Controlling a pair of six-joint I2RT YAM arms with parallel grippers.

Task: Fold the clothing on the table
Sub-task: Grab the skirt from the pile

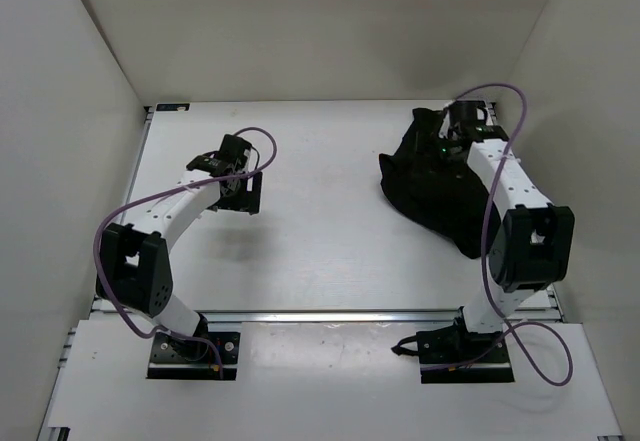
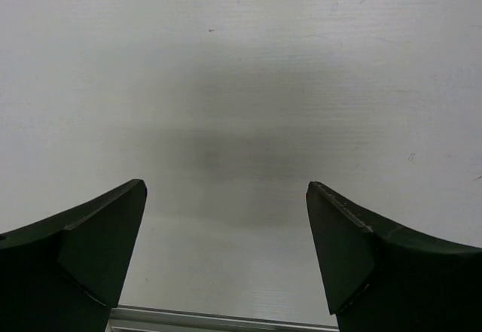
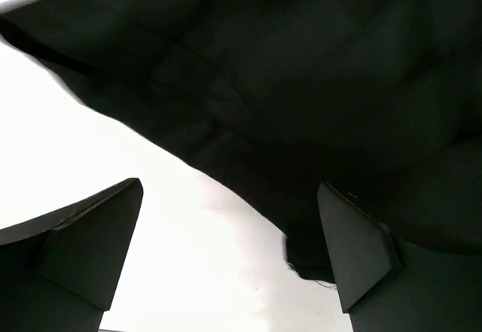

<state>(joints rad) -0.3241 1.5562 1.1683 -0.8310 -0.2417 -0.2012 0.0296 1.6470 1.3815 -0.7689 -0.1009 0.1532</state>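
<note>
The robot's right gripper should next grab the black clothing by its pointed corner (image 1: 383,161) (image 3: 9,27), the one sticking out toward the middle of the table.
The clothing (image 1: 430,189) is a crumpled black heap on the right back part of the white table (image 1: 320,241). My right gripper (image 1: 453,141) hovers over its far end, jaws open. In the right wrist view the clothing (image 3: 301,83) fills the top and right, its edge running down between the fingers, and my right gripper (image 3: 230,183) grips nothing. My left gripper (image 1: 240,191) stands open over bare table on the left, far from the clothing. The left wrist view shows only the table (image 2: 241,83) between the wide-apart fingers of my left gripper (image 2: 226,185).
White walls close the table in on the left (image 1: 60,141), back (image 1: 320,31) and right (image 1: 590,131). A metal rail (image 1: 330,315) runs along the near edge in front of the arm bases; it also shows as a rail (image 2: 226,318) in the left wrist view.
</note>
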